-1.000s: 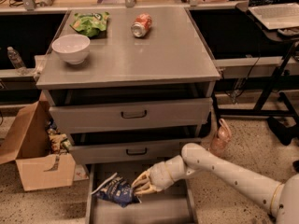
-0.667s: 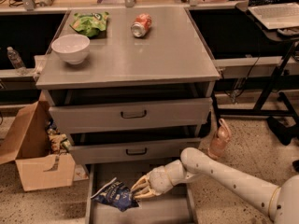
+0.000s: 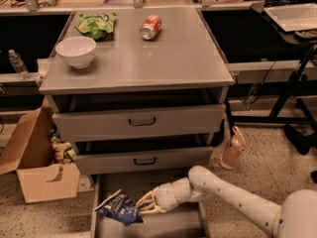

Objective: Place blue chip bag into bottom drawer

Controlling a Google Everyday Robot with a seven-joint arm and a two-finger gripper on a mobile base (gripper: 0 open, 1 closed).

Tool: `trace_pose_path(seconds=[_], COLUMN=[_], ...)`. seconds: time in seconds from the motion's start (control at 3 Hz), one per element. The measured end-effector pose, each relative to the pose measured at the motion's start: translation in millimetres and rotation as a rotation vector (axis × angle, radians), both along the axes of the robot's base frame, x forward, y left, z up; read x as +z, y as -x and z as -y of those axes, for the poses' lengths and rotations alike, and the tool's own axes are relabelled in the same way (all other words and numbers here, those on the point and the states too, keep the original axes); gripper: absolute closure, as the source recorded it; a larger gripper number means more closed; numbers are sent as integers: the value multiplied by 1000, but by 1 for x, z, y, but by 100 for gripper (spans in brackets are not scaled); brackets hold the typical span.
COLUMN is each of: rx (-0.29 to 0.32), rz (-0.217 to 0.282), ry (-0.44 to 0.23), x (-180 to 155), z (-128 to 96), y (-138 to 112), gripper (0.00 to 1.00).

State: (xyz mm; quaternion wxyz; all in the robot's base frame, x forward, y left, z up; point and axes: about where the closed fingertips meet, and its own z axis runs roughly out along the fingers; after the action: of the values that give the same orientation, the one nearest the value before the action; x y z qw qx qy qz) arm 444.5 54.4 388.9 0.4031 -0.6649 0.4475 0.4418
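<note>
I will have my gripper let go of the blue chip bag on the bottom drawer's grey bottom (image 3: 129,211), toward the side of the drawer that is near the cardboard box.
The blue chip bag (image 3: 119,208), crumpled dark navy foil with white print and pale edges, hangs low over the left part of the open bottom drawer (image 3: 168,224). My gripper (image 3: 144,206) is just to the right of the bag, inside the drawer opening, and its pale fingers grip the bag's right edge. My white arm (image 3: 233,200) reaches in from the lower right. The drawer's grey floor shows to the right of the bag and below it.
The middle drawer (image 3: 143,160) and top drawer (image 3: 141,121) stand slightly open above my gripper. On the cabinet top are a white bowl (image 3: 76,51), a green chip bag (image 3: 96,24) and a red can (image 3: 150,27). A cardboard box (image 3: 37,165) sits at the left and a pink bottle (image 3: 233,148) at the right.
My gripper and the blue chip bag have moved down and a little left, deeper into the bottom drawer.
</note>
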Motion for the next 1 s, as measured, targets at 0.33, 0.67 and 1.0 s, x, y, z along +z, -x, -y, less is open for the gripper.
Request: trace_pose_path(seconds=[0.33, 0.67, 1.0], rx=[-50, -152, -210], rz=[19, 17, -10], ry=[-61, -76, -73], x=[-40, -83, -113], z=[-6, -2, 3], y=[-3, -11, -25], gripper=[100, 100, 100])
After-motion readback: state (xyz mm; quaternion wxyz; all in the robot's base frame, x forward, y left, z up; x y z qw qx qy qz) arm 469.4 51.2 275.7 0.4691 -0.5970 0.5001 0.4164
